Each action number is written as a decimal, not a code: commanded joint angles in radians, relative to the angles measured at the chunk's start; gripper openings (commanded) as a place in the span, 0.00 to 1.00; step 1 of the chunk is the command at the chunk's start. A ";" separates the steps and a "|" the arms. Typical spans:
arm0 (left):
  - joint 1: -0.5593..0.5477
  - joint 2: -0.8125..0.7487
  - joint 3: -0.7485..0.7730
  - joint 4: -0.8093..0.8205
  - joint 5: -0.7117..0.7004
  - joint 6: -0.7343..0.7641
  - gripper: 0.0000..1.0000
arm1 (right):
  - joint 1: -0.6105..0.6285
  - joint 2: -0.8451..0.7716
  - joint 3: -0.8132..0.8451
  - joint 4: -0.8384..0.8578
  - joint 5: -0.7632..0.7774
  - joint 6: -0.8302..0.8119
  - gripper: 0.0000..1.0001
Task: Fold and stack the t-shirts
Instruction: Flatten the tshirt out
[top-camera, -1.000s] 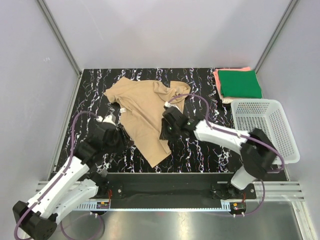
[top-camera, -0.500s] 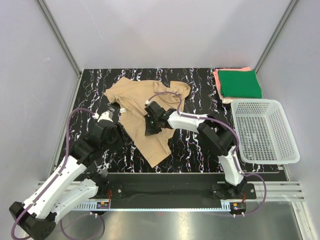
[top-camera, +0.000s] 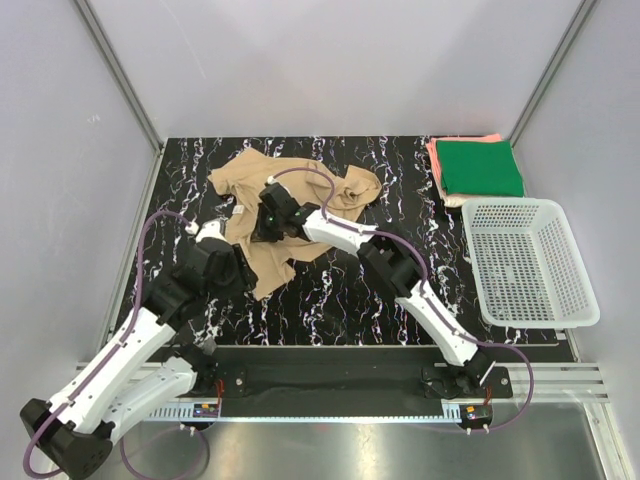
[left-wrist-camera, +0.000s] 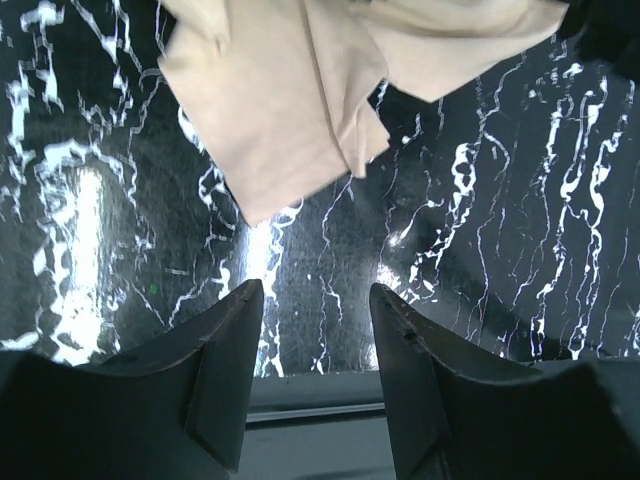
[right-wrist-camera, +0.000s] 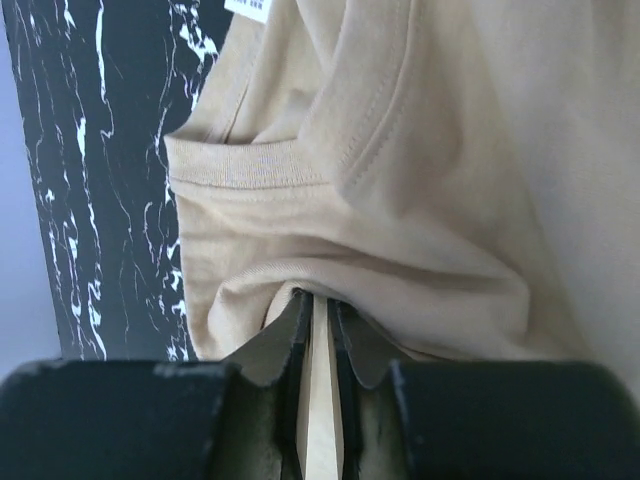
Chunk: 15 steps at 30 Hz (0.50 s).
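Note:
The tan t-shirt's nearest corner (top-camera: 259, 297) (left-wrist-camera: 252, 218) is at the end of its near hem. My left gripper goes there next and closes.
The tan t-shirt (top-camera: 340, 190) lies crumpled at the back middle of the black marbled table (top-camera: 330, 300). My right gripper (top-camera: 265, 225) is stretched far left over it and shut on a fold of the tan cloth (right-wrist-camera: 400, 150), which is pinched between the right gripper's (right-wrist-camera: 318, 300) jaws. My left gripper (top-camera: 238, 272) is open just left of the shirt's near hem. In the left wrist view the left gripper (left-wrist-camera: 315, 290) has nothing between its fingers, and the tan hem (left-wrist-camera: 290, 110) lies ahead of them. A folded dark green t-shirt (top-camera: 482, 168) rests on a coral-pink one (top-camera: 436, 160) at the back right.
A white mesh basket (top-camera: 530, 262) stands at the right edge, just in front of the folded stack. White walls and metal posts close in the table at the back and sides. The right arm's purple cable loops over the shirt.
My right gripper has swept left and back across the table, dragging the shirt's near part with it, so the shirt is bunched up. The left gripper has opened a little wider.

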 joint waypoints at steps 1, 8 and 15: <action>-0.003 -0.015 -0.041 0.043 0.001 -0.099 0.52 | -0.004 -0.006 0.079 -0.054 0.015 0.033 0.17; -0.004 0.053 -0.185 0.045 -0.092 -0.361 0.50 | -0.045 -0.354 -0.180 -0.047 0.039 -0.058 0.23; -0.003 0.151 -0.221 0.131 -0.114 -0.469 0.48 | -0.062 -0.677 -0.494 0.010 0.061 -0.107 0.25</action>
